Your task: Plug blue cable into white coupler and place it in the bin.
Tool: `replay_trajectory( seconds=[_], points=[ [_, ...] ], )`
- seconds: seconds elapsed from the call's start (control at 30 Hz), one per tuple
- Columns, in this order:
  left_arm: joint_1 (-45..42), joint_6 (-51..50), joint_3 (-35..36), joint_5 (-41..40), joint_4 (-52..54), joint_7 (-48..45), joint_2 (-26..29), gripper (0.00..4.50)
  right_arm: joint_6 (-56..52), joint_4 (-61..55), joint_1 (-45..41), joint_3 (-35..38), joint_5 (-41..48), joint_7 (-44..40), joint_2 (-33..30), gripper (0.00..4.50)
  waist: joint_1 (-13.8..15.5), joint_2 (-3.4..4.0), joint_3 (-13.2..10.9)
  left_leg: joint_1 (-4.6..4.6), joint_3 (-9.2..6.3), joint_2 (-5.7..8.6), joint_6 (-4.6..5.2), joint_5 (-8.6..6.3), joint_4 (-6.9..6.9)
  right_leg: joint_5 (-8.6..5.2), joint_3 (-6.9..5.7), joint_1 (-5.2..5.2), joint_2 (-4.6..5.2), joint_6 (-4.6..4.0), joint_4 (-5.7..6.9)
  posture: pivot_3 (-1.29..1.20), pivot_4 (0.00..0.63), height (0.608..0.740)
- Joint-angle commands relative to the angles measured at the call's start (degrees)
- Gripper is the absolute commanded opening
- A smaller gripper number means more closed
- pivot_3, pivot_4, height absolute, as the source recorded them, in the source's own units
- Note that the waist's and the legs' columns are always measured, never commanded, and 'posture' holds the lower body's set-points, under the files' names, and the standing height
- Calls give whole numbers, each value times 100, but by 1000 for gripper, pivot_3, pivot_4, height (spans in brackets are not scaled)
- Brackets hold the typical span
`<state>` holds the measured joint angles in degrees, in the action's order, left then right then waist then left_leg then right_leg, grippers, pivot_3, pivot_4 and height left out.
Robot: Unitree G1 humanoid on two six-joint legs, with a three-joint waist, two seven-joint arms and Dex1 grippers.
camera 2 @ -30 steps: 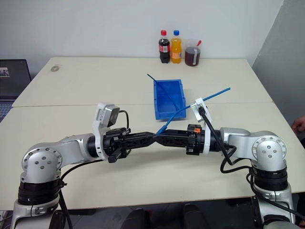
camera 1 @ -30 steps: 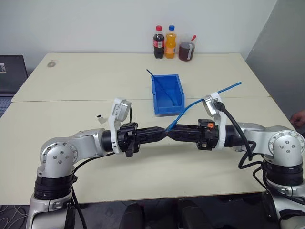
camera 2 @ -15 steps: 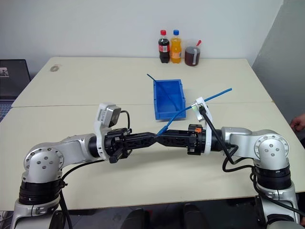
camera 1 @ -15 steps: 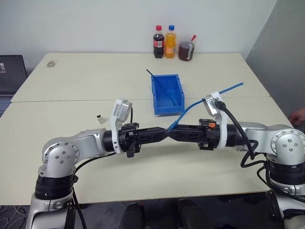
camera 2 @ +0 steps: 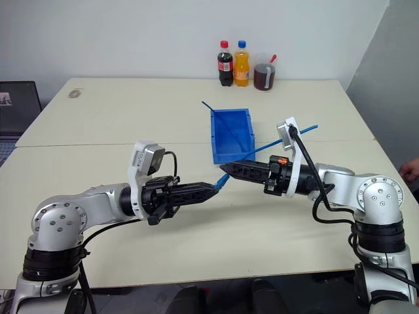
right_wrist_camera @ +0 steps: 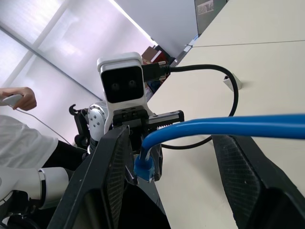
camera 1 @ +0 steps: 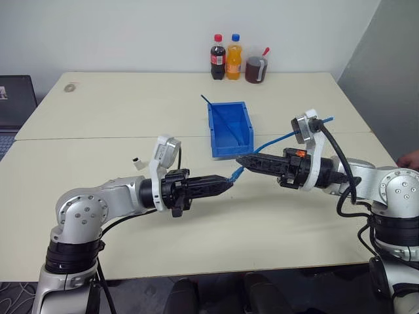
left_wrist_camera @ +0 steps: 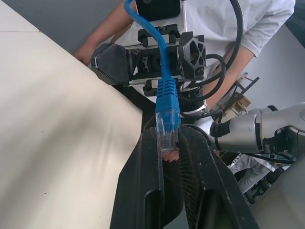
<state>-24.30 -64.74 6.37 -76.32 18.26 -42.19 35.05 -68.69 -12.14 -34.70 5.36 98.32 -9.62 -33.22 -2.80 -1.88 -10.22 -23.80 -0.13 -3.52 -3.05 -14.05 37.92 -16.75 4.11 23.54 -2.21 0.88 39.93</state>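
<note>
The pale plug is held in my left gripper by the end that goes into the white coupler, so my right gripper needs to first take the blue boot [left_wrist_camera: 167, 97] behind the plug.
My left gripper [camera 1: 227, 182] is shut on the pale plug at the end of the blue cable [left_wrist_camera: 167, 93], held level above the table. From there the blue cable [camera 1: 272, 140] rises to the right, passes between the fingers of my right gripper [camera 1: 241, 159] and ends past its wrist. The right gripper [right_wrist_camera: 171, 138] is open, its fingers wide apart on either side of the cable, its tips just up and right of the left gripper's. The white coupler [camera 1: 137, 160] lies on the table beyond my left wrist. The bin [camera 1: 230, 128] stands behind both grippers.
A straight dark-blue strand [camera 1: 218, 112] leans in the bin. Two bottles [camera 1: 226, 57] and a jug [camera 1: 256, 69] stand at the far edge. A laptop [camera 1: 16, 98] is at the left, a person's hand [camera 1: 410, 159] at the right edge.
My right gripper has opened and drawn back up and to the right, away from the left gripper's tips. The left gripper has kept still, the plug in it.
</note>
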Motion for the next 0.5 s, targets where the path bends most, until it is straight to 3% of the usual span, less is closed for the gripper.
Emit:
replay_trajectory(
  seconds=[0.03,0.5],
  points=[
    [-49,120,-8,88,140,-59,1,190,74,-90,-68,-1,414,17,-155,2831,1,0,0,0,1,0,0,0,0,0,0,0,0,0,-1,0,150,740],
    [-223,670,-220,954,187,3,-231,190,344,-360,96,-532,642,611,-156,2831,8,0,0,-3,2,-1,0,0,0,0,2,2,0,0,-4,0,150,740]
  ],
)
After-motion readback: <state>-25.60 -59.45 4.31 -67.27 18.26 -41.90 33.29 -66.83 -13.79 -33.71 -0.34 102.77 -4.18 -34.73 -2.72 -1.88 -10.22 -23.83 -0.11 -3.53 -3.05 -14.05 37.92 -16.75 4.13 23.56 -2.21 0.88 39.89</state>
